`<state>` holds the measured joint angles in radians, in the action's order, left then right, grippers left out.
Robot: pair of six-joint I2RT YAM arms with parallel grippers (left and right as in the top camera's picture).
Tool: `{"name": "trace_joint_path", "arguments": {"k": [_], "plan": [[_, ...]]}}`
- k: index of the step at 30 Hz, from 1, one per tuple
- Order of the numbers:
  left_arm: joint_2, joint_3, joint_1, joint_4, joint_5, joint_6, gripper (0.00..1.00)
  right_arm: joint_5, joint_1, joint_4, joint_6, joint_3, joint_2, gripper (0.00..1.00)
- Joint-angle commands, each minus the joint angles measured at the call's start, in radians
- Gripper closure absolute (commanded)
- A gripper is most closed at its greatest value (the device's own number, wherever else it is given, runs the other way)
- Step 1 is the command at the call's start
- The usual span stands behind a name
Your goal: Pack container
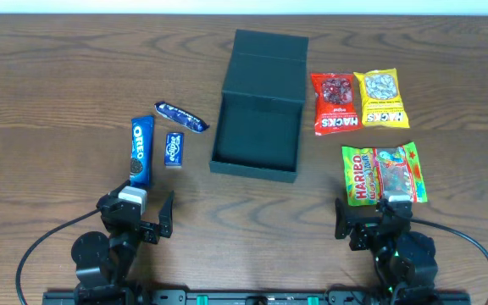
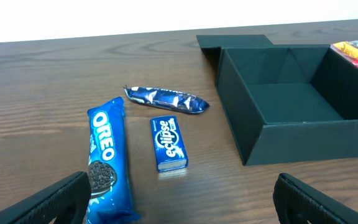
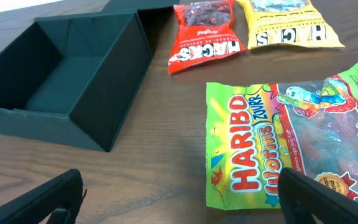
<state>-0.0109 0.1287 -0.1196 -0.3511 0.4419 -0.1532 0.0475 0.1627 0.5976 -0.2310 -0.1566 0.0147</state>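
The robot's right gripper will next go to the Haribo bag and close on the red stripe (image 1: pixel 379 175) (image 3: pixel 291 135) between its lettering and its clear window.
The dark green container (image 1: pixel 257 127) stands open and empty at the table's middle, its lid (image 1: pixel 269 47) flipped back; it also shows in the left wrist view (image 2: pixel 291 106) and the right wrist view (image 3: pixel 61 74). Left of it lie an Oreo pack (image 1: pixel 142 151), an Eclipse box (image 1: pixel 174 148) and a small blue wrapper (image 1: pixel 181 118). Right of it lie a red Hacks bag (image 1: pixel 335 102), a yellow Hacks bag (image 1: pixel 381 99) and a Haribo bag (image 1: pixel 384 174). My left gripper (image 1: pixel 134 219) is open and empty near the front edge, below the Oreo pack. My right gripper (image 1: pixel 385 222) is open and empty, just below the Haribo bag.
The brown wooden table (image 1: pixel 58 85) has a white wall edge along the back. Black cables (image 1: pixel 36 250) loop beside both arm bases at the front.
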Motion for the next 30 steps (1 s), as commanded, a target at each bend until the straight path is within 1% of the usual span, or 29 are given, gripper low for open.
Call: {"name": "trace_joint_path", "arguments": {"k": [1,25,26,27,28,29,30], "plan": [[0.007,-0.021,0.004,-0.003,0.011,0.011,0.05,-0.014,0.009,-0.003,-0.011,0.004,-0.005,0.01],[0.007,-0.021,0.004,-0.003,0.011,0.011,0.05,-0.014,0.009,-0.005,-0.020,0.004,-0.005,0.01],[0.007,-0.021,0.004,-0.003,0.011,0.012,0.05,-0.013,0.009,-0.004,-0.069,0.004,-0.005,0.01],[0.007,-0.021,0.004,-0.003,0.011,0.012,0.05,0.000,0.009,-0.004,-0.156,0.004,-0.005,0.01],[0.007,-0.021,0.004,-0.003,0.011,0.011,0.05,0.038,0.009,-0.004,-0.299,0.004,-0.005,0.01],[0.007,-0.021,0.004,-0.003,0.011,0.012,0.05,0.091,0.009,-0.003,-0.475,0.003,-0.005,0.01],[0.007,-0.021,0.004,-0.003,0.011,0.012,0.05,0.132,0.009,-0.002,-0.570,0.002,-0.005,0.01]]}}
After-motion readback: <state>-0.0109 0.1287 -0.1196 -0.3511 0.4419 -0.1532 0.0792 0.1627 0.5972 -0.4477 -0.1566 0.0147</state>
